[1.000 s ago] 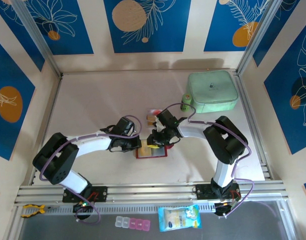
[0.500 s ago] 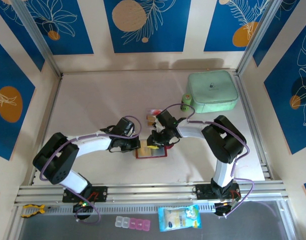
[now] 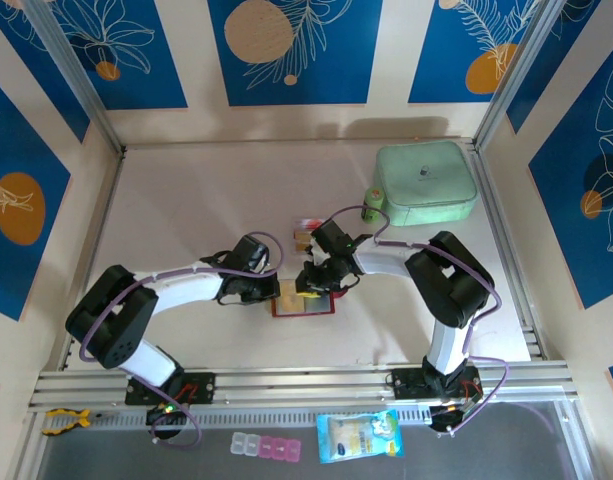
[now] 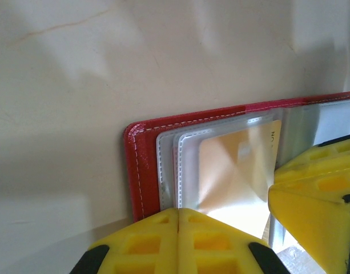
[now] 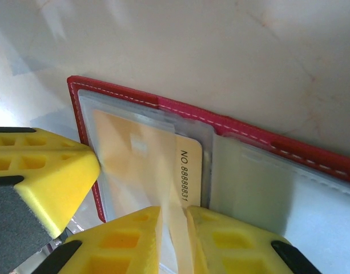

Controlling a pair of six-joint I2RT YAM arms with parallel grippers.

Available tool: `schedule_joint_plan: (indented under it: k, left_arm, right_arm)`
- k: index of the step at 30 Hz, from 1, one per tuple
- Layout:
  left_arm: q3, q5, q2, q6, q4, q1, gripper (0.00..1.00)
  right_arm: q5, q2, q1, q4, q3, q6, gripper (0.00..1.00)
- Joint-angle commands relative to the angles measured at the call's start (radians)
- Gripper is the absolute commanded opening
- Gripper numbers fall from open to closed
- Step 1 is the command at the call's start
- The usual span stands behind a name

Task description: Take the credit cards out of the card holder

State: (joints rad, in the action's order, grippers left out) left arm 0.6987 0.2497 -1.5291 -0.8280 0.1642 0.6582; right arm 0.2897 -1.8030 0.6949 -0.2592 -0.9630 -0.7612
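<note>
I can see the orange-yellow card sits mostly inside its clear sleeve, so next I back my right gripper off and grip the numbered edge [image 5: 186,174] again while my left gripper steadies the holder.
The red card holder [image 3: 304,305] lies open on the table between both arms. In the left wrist view its red edge [image 4: 141,165] frames clear sleeves with an orange-yellow card [image 4: 237,165] inside. My left gripper [image 4: 178,212] is shut, its tips pressed together on the sleeves' near edge; from above, the left gripper [image 3: 277,291] sits at the holder's left side. My right gripper [image 5: 176,214] is partly open around the orange-yellow card [image 5: 189,165], printed NO.8888831, which sticks partly out of its sleeve. The right gripper [image 3: 308,288] hovers over the holder. Two other cards [image 3: 305,234] lie just behind.
A mint-green case [image 3: 426,183] and a small green bottle [image 3: 372,206] stand at the back right. Below the front rail lie a pill box [image 3: 266,446], a blue packet [image 3: 358,436] and a yellow clamp [image 3: 64,418]. Metal frame posts line both sides.
The right gripper has edged slightly left over the holder, still partly open around the card. The left arm has stayed put.
</note>
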Motion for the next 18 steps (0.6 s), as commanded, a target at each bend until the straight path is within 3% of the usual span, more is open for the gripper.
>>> schedule_joint_plan:
  k: [1,18]
  left_arm:
    - [0.0,-0.042,-0.008,0.02,0.067,-0.014,0.01]
    - [0.124,-0.024,0.014,0.079,0.157,-0.013,0.02]
  right_arm:
    - [-0.064,0.023,0.009,-0.093,-0.005,0.022,0.21]
    - [-0.07,0.054,0.009,-0.158,-0.052,0.046,0.24]
